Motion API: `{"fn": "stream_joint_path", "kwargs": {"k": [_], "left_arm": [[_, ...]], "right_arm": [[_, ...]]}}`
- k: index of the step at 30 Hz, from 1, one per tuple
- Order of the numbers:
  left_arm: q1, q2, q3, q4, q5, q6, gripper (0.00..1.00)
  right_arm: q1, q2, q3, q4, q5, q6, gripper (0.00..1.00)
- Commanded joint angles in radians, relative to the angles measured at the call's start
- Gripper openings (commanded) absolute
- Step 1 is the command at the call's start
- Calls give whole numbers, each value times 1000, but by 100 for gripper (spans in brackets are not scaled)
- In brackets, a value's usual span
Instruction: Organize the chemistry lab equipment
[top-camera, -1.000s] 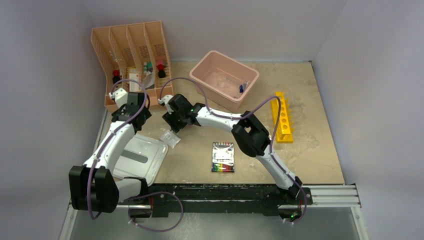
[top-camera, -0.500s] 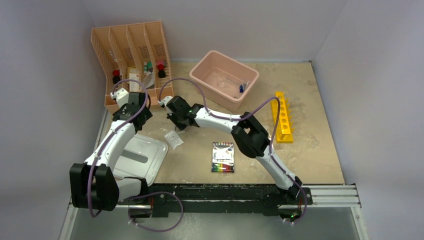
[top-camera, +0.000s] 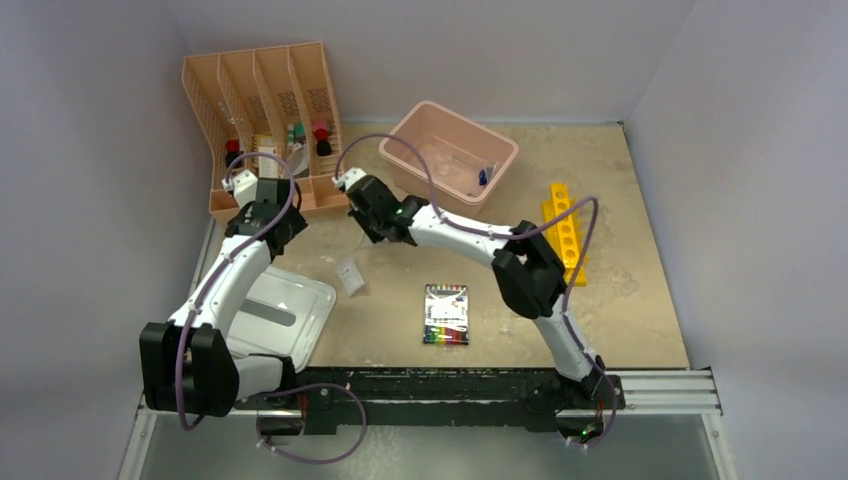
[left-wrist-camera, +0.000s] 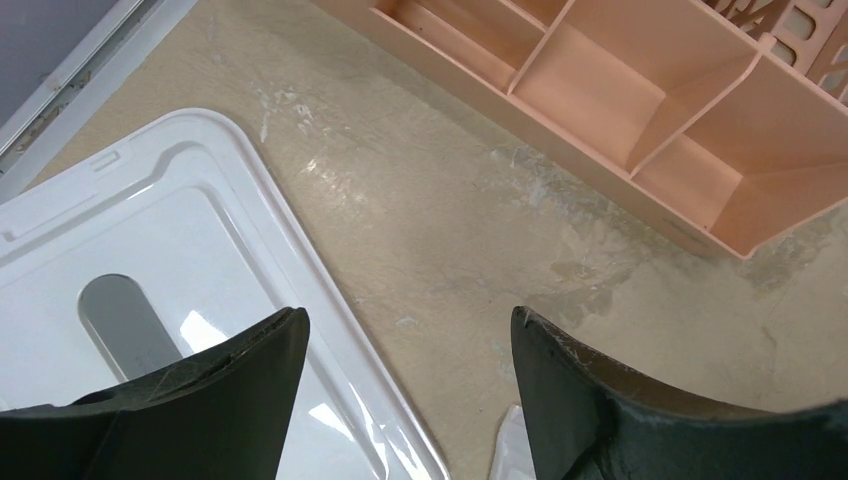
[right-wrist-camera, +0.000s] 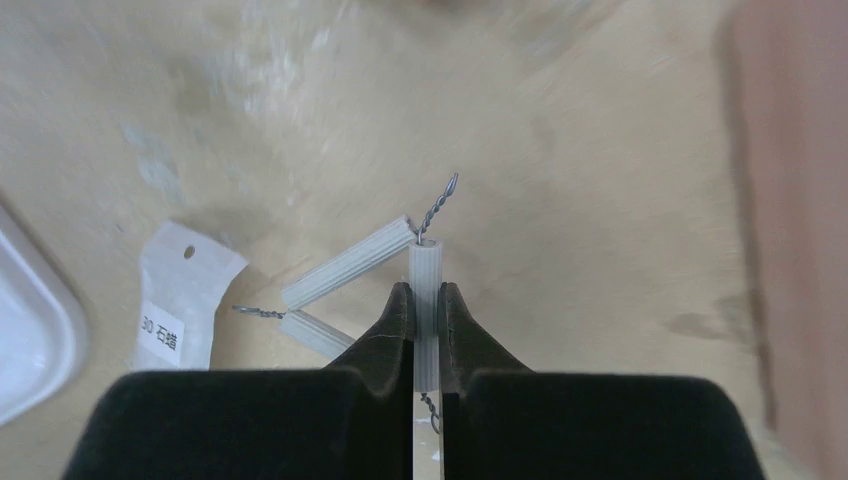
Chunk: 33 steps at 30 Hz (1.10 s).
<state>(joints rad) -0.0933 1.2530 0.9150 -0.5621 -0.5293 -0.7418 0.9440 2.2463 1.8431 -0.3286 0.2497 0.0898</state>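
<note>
Next, I release the wire-and-tube triangle from my right gripper inside the pink bin (top-camera: 462, 185), in the space between the blue item and the near side of the bin.
My right gripper (right-wrist-camera: 427, 290) is shut on one white ribbed tube of a small wire-and-tube triangle (right-wrist-camera: 350, 265), which hangs above the table with its twisted wire ends sticking out. In the top view that gripper (top-camera: 368, 212) hovers near the front of the pink organizer (top-camera: 265, 110). A small clear packet (right-wrist-camera: 185, 295) with a printed label lies flat on the table below and to the left (top-camera: 349, 275). The left gripper (left-wrist-camera: 405, 325) is open and holds nothing. It hangs near the back rim of the white tray (left-wrist-camera: 180, 200), and in the top view the left gripper (top-camera: 262, 225) is near the organizer's front left.
The organizer (left-wrist-camera: 600, 90) holds capped tubes and small items in its slots. A pink bin (top-camera: 470, 125) stands at the back centre with a blue item inside. A yellow tube rack (top-camera: 565, 235) lies at the right. A colourful flat pack (top-camera: 446, 314) is near the front centre.
My right gripper closed on the triangle beside the packet and lifted it up and back to the right, toward the pink bin. The packet stays on the table. The left arm has hardly moved.
</note>
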Motion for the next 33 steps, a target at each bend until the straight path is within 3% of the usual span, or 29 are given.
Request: {"fn": "stream_joint_path", "kwargs": {"k": [1, 7, 15, 20, 33], "left_arm": [[-5, -9, 34, 34, 27, -12, 73], [-5, -11, -7, 70, 95, 2, 73], [-6, 19, -13, 112, 214, 15, 73], [-5, 43, -8, 118, 269, 40, 73], [-5, 108, 10, 109, 338, 61, 79]], "right_arm": [[-23, -180, 14, 116, 101, 32, 0], [-70, -260, 26, 166, 126, 32, 0], [-241, -309, 17, 188, 141, 34, 0], [-382, -313, -21, 201, 49, 127, 0], [-439, -88, 88, 144, -67, 123, 0]]}}
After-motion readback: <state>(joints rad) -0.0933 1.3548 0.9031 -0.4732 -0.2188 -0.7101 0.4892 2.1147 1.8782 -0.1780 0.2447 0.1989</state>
